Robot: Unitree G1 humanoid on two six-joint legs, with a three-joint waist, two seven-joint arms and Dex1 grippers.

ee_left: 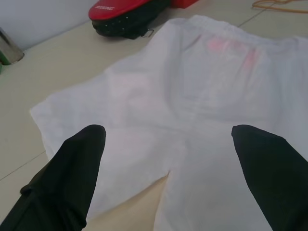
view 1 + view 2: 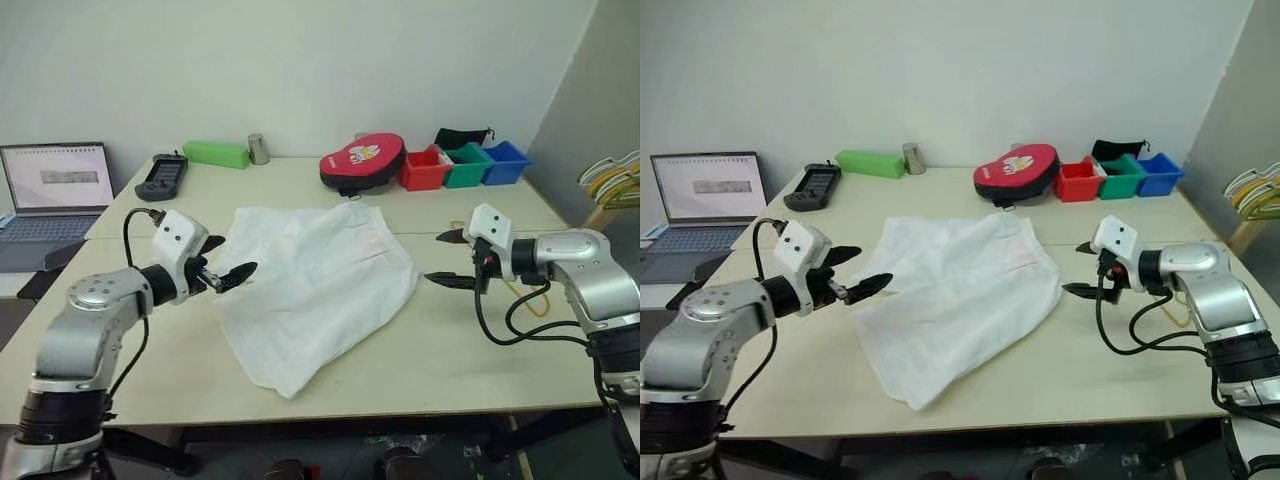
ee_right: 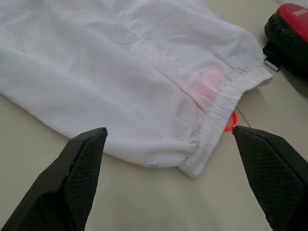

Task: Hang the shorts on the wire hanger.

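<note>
I should close my right gripper on the near corner of the waistband (image 2: 414, 280) (image 3: 191, 166) of the white shorts, at the end of the waistband that is farther from the red case.
The white shorts (image 2: 315, 290) lie spread flat on the middle of the table, with the waistband and its faint pink print (image 3: 211, 79) toward the right. My left gripper (image 2: 235, 257) is open at the shorts' left edge, its fingers (image 1: 82, 159) hovering over the fabric. My right gripper (image 2: 435, 257) is open a little to the right of the waistband, with nothing between its fingers (image 3: 86, 159). The thin yellow-orange wire hanger (image 1: 279, 6) lies on the table behind my right forearm, mostly hidden. A small orange curve (image 3: 230, 122) peeks from under the waistband.
Along the table's far side stand a black handheld device (image 2: 162, 175), a green box (image 2: 215, 153), a metal cup (image 2: 259, 149), a red case (image 2: 362, 163) and red, green and blue bins (image 2: 466, 165), and a laptop (image 2: 55, 185) stands off the table's left edge. White and green hangers (image 2: 612, 180) hang at the right edge.
</note>
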